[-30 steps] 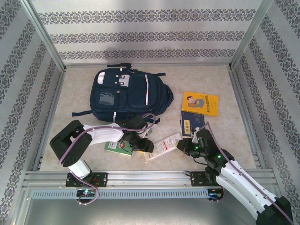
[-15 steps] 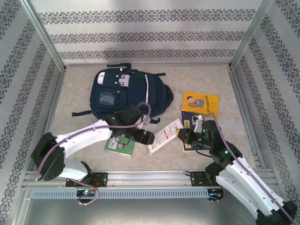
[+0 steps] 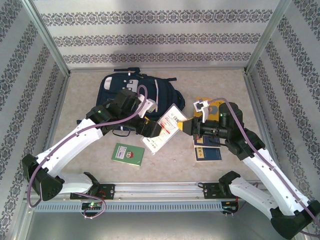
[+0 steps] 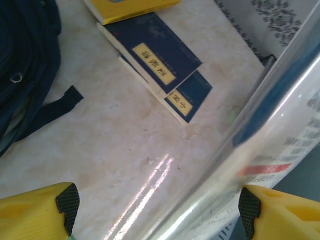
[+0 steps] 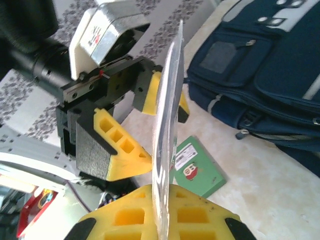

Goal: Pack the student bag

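My left gripper should take the packet and turn it, as my right gripper has it by its long edge, and then my right gripper should grip its short end point(image 3: 151, 146).
The student bag point(image 3: 120, 100), navy with white stripes, lies at the back of the table, partly hidden by my left arm; it also shows in the right wrist view point(image 5: 270, 65). A flat clear plastic packet point(image 3: 165, 127) with white and red print hangs in the air in front of the bag. My right gripper point(image 3: 185, 126) point(image 5: 162, 200) is shut on its right edge point(image 5: 167, 125). My left gripper point(image 3: 151, 130) point(image 4: 157, 205) stands open around the packet's other end point(image 4: 260, 150), with the packet close to one fingertip point(image 4: 250, 210).
A green book point(image 3: 128, 153) point(image 5: 197, 167) lies flat near the front left. Two navy books point(image 3: 207, 149) point(image 4: 160, 60) and a yellow book point(image 4: 130, 7) lie on the right, partly under my right arm. Metal frame rails border the table.
My right gripper has lifted the packet off the table and carried it towards the bag. My left arm has risen and reached forward with it, and its jaws have opened wider.
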You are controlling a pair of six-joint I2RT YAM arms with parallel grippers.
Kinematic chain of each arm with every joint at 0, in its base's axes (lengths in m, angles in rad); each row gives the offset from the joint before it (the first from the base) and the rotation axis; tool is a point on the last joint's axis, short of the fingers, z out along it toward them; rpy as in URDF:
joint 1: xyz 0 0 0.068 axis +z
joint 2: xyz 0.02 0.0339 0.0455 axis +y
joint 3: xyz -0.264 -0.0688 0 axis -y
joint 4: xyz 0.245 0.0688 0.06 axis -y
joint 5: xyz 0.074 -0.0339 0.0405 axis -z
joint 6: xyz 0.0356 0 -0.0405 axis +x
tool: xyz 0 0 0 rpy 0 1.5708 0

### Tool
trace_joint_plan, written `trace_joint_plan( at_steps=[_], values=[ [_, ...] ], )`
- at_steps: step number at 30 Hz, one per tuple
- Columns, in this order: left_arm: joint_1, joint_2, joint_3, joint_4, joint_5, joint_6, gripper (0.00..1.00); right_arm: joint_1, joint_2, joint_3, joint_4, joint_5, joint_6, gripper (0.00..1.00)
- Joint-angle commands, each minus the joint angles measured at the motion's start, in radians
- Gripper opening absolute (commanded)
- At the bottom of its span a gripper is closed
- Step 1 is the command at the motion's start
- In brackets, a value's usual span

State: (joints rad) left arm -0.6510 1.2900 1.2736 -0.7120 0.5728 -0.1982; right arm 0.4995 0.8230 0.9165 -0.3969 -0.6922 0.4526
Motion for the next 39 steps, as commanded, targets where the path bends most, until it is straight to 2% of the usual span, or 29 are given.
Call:
trace_joint_plan(
  at_steps=[1, 5, 7, 10, 13, 15, 19, 20, 21, 22, 25, 29, 31, 34, 36, 39],
  values=[
    [0.021, -0.013, -0.011, 0.067, 0.195, 0.040, 0.82, 0.002, 0.004, 0.019, 0.046, -0.125, -0.048, 0.00],
    [0.027, -0.019, -0.042, 0.125, 0.322, 0.018, 0.78, 0.002, -0.007, 0.013, 0.052, -0.174, -0.058, 0.00],
    [0.028, -0.021, -0.071, 0.188, 0.429, -0.017, 0.73, 0.002, -0.008, 0.019, 0.044, -0.198, -0.062, 0.00],
    [0.028, -0.019, -0.102, 0.274, 0.533, -0.080, 0.54, 0.002, -0.003, 0.019, 0.040, -0.202, -0.065, 0.00],
    [0.028, -0.021, -0.114, 0.312, 0.572, -0.108, 0.34, 0.001, 0.002, 0.024, 0.025, -0.183, -0.075, 0.00],
    [0.027, -0.024, -0.117, 0.326, 0.593, -0.117, 0.26, 0.000, 0.004, 0.024, 0.022, -0.168, -0.075, 0.00],
    [0.028, -0.035, -0.120, 0.353, 0.600, -0.143, 0.00, 0.000, 0.006, 0.032, 0.013, -0.147, -0.066, 0.00],
    [0.028, -0.035, -0.117, 0.362, 0.593, -0.157, 0.00, 0.001, 0.003, 0.035, 0.008, -0.127, -0.065, 0.21],
    [0.028, -0.035, -0.116, 0.379, 0.576, -0.183, 0.00, 0.001, -0.004, 0.036, -0.001, -0.092, -0.064, 0.47],
    [0.031, -0.040, -0.120, 0.417, 0.547, -0.219, 0.00, 0.001, -0.014, 0.032, -0.003, -0.047, -0.057, 0.59],
    [0.031, -0.087, -0.174, 0.619, 0.360, -0.395, 0.00, 0.002, -0.072, -0.028, 0.101, 0.080, 0.073, 0.76],
    [0.031, -0.157, -0.299, 0.897, 0.010, -0.654, 0.00, 0.038, -0.165, -0.171, 0.330, 0.247, 0.300, 0.79],
    [0.024, -0.185, -0.386, 1.064, -0.156, -0.784, 0.00, 0.078, -0.215, -0.243, 0.391, 0.389, 0.394, 0.80],
    [0.001, -0.216, -0.469, 1.189, -0.388, -0.909, 0.00, 0.143, -0.275, -0.390, 0.572, 0.540, 0.535, 0.84],
    [-0.031, -0.225, -0.504, 1.261, -0.507, -0.941, 0.00, 0.185, -0.286, -0.462, 0.690, 0.608, 0.591, 0.88],
    [-0.054, -0.216, -0.505, 1.280, -0.582, -0.952, 0.00, 0.242, -0.259, -0.472, 0.709, 0.660, 0.641, 0.89]
  ],
)
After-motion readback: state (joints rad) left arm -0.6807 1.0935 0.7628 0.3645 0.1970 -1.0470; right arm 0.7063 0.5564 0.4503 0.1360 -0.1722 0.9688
